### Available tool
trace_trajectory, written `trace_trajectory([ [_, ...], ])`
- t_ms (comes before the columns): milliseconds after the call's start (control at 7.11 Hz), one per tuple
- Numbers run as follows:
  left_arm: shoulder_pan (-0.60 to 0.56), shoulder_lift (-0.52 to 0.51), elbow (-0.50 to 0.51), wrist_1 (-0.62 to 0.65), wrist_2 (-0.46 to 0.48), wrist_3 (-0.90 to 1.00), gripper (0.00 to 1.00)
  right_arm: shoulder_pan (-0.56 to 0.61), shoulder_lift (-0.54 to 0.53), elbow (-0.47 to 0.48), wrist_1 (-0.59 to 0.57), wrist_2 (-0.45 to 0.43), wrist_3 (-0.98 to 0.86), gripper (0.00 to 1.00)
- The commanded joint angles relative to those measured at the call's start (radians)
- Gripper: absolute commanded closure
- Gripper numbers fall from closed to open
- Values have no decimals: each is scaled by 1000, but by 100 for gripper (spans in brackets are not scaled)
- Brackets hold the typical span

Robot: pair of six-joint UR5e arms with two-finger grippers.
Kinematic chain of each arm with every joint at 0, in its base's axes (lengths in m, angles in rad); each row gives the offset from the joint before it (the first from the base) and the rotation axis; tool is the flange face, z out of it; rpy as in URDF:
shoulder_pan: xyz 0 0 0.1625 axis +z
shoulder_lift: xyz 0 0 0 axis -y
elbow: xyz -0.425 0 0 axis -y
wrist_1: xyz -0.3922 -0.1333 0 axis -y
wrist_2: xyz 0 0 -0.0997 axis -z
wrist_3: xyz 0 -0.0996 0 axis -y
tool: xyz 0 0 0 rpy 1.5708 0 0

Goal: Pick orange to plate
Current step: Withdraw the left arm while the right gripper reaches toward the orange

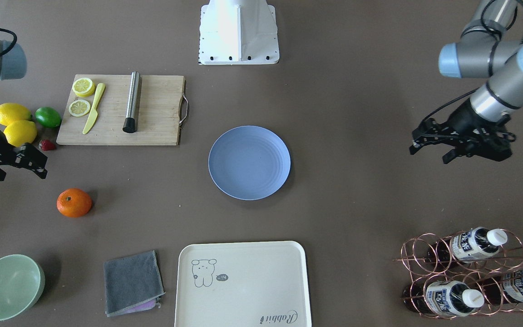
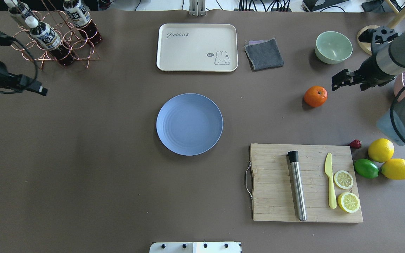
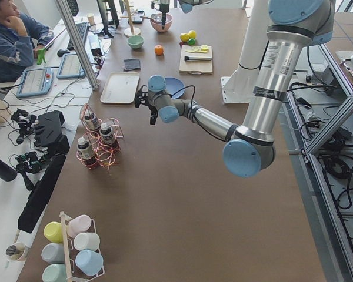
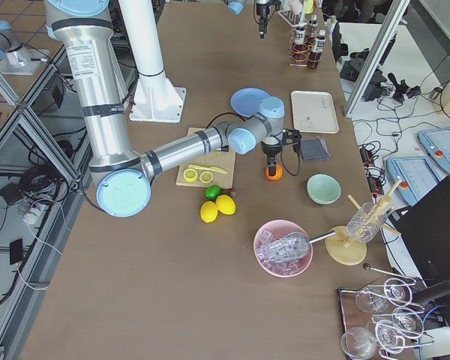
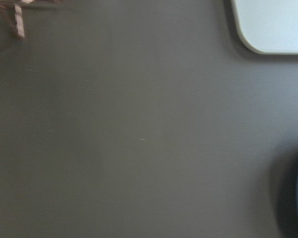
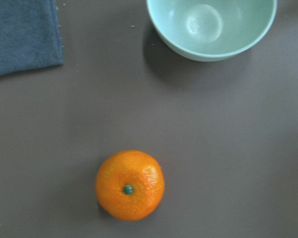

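Observation:
The robot's right gripper needs to next close around the orange's middle (image 1: 74,202) (image 6: 129,185), with one finger on the orange's side toward the plate and one on the opposite side.
The orange (image 1: 74,202) (image 2: 315,96) (image 6: 129,185) sits on the brown table, stem dot up, with nothing touching it. My right gripper (image 1: 38,165) (image 2: 341,81) hangs open above the table, just to the outside of the orange and apart from it; its fingers do not show in the right wrist view. The pale blue plate (image 1: 249,162) (image 2: 189,124) lies bare at the table's middle. Near the bottle rack, my left gripper (image 1: 429,152) (image 2: 39,89) hovers open and holds nothing.
A mint bowl (image 6: 211,27) (image 1: 7,286) and a grey cloth (image 1: 132,281) lie beyond the orange. Lemons (image 1: 14,122), a lime (image 1: 48,116), a strawberry (image 1: 47,145) and a cutting board (image 1: 152,113) are on its robot side. Cream tray (image 1: 243,284), bottle rack (image 1: 470,272).

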Motion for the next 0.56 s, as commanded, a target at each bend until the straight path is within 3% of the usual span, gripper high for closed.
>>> trace_trajectory([
  [0,-298,46,23,300,-97,520,2,-61,121,-68,-75,-23,21,0],
  [141,-375,35,17,466,-100,706,2,-62,173,-155,-66,-26,10,0],
  [422,-393,69,37,532,-86,731,2,-58,182,-209,-64,-20,-93,0],
])
